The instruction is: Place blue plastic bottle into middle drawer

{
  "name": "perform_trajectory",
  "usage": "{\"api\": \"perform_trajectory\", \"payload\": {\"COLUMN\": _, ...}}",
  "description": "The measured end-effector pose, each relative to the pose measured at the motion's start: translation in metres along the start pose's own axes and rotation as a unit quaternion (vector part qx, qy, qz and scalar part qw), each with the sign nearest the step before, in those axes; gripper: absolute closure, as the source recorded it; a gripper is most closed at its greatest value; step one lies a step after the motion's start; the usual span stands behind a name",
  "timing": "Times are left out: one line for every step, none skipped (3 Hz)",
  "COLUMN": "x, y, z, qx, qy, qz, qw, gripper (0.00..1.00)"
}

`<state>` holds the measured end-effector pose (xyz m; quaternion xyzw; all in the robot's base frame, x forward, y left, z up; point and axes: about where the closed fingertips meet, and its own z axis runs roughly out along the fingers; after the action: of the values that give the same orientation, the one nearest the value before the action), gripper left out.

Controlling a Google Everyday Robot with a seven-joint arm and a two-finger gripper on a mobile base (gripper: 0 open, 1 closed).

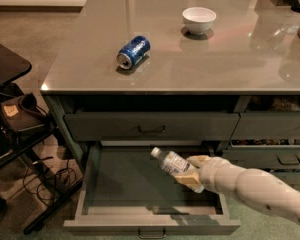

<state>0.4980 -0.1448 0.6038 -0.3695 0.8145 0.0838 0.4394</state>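
Note:
I need to let go of the plastic bottle near the centre of the open middle drawer's bare, dark bottom (166,178).
The plastic bottle (172,161), clear and ribbed with a white cap and pale label, is held tilted with its cap up and to the left, over the right part of the open middle drawer (135,186). My gripper (188,173) is shut on the bottle's lower end, reaching in from the right on a cream arm. The drawer is pulled out, its flat dark bottom bare, with a small bar handle (151,231) on its front. The drawer above (150,126) is shut.
A blue soda can (133,51) lies on its side on the grey counter (90,69), and a white bowl (199,20) stands further back. Narrower drawers (277,144) are at the right. A black stand with cables (20,149) is on the floor at left.

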Motion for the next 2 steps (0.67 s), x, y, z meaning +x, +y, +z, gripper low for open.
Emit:
{"api": "perform_trajectory", "payload": {"x": 0.036, "y": 0.009, "z": 0.071, "qx": -0.041, "qy": 0.016, "qz": 0.005, "qw": 0.999, "gripper": 1.0}}
{"api": "perform_trajectory", "payload": {"x": 0.058, "y": 0.019, "z": 0.115, "qx": -0.073, "qy": 0.023, "qz": 0.006, "qw": 0.997, "gripper": 1.0}}
